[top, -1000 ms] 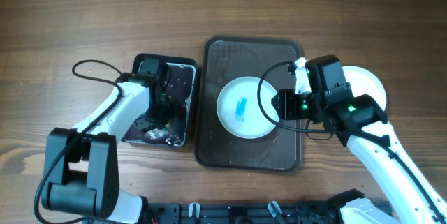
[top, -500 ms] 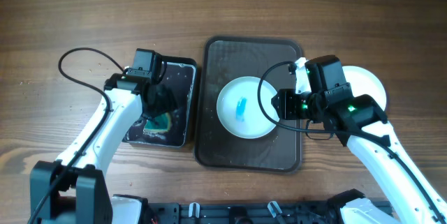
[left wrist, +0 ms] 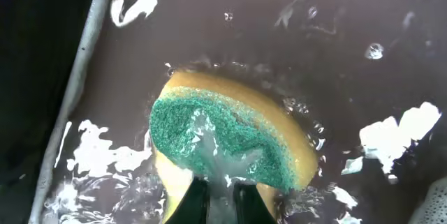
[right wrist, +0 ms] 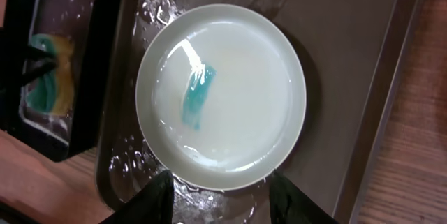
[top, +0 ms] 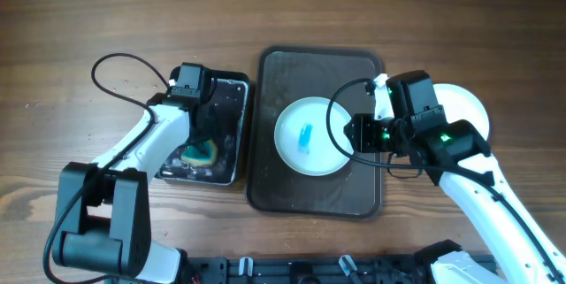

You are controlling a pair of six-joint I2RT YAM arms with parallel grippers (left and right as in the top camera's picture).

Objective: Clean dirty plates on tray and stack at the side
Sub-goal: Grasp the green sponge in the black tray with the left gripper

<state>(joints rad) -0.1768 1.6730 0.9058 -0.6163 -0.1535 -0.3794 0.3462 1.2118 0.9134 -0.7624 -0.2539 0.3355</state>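
Note:
The left gripper squeezes the sponge shut in the soapy water of the basin, so it should open, let the sponge spread and soak, then grip its middle (left wrist: 223,155) before wiping.
A white plate (top: 309,136) with a blue smear (top: 306,134) lies on the dark wet tray (top: 274,187); it also shows in the right wrist view (right wrist: 230,98), with the smear (right wrist: 197,95) left of centre. My right gripper (right wrist: 222,195) is open, its fingers astride the plate's near rim; overhead it sits at the plate's right edge (top: 357,133). My left gripper (left wrist: 220,206) is shut on a yellow and green sponge (left wrist: 227,137) in the black water basin (top: 232,89); the sponge shows overhead (top: 200,152). A clean white plate (top: 469,107) lies right of the tray.
The basin holds soapy water with foam patches (left wrist: 401,130). The basin stands just left of the tray, almost touching it. A black cable (top: 119,85) loops over the table behind the left arm. Bare wood table lies all round.
My left arm has shifted inside the basin and the sponge now shows clearly at the basin's lower middle. The right arm and the plate have not moved.

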